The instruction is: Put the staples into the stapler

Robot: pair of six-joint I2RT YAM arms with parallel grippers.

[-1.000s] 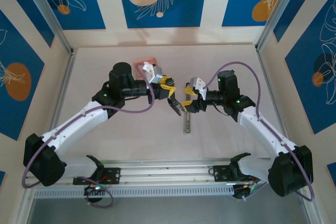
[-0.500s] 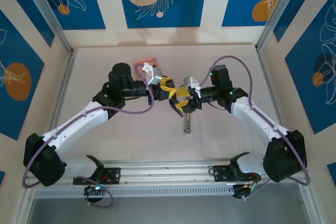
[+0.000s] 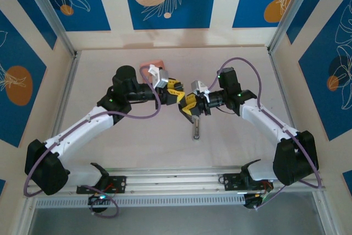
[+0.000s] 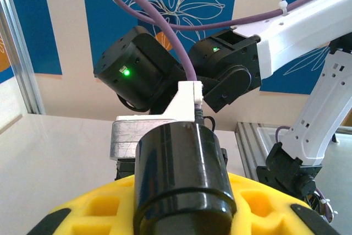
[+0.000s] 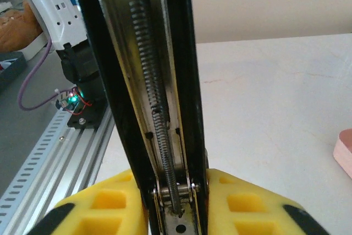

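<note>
Next, I set the black stapler down with my right gripper and let go of it on the bare tabletop (image 3: 210, 114), close beside the silver stapler.
A black stapler is held open in the air, above a silver stapler (image 3: 195, 127) that lies mid-table. My left gripper (image 3: 179, 103) is shut on that raised black stapler (image 4: 181, 174), which sits between the yellow pads (image 4: 88, 213). My right gripper (image 3: 190, 107) meets it from the right. Its yellow fingers (image 5: 110, 207) press both sides of the stapler's arm (image 5: 159, 81), whose spring and channel show near the hinge. The staples are hidden; a corner of the pink tray (image 3: 153, 63) shows behind the left arm.
The pink tray's edge (image 5: 345, 152) lies to the right in the right wrist view. The aluminium rail (image 3: 176, 182) runs along the near edge. Bare tabletop (image 3: 137, 141) lies all round the stapler.
My right gripper has swung left to the stapler and closed on its arm. The left gripper has kept its hold and barely moved.
</note>
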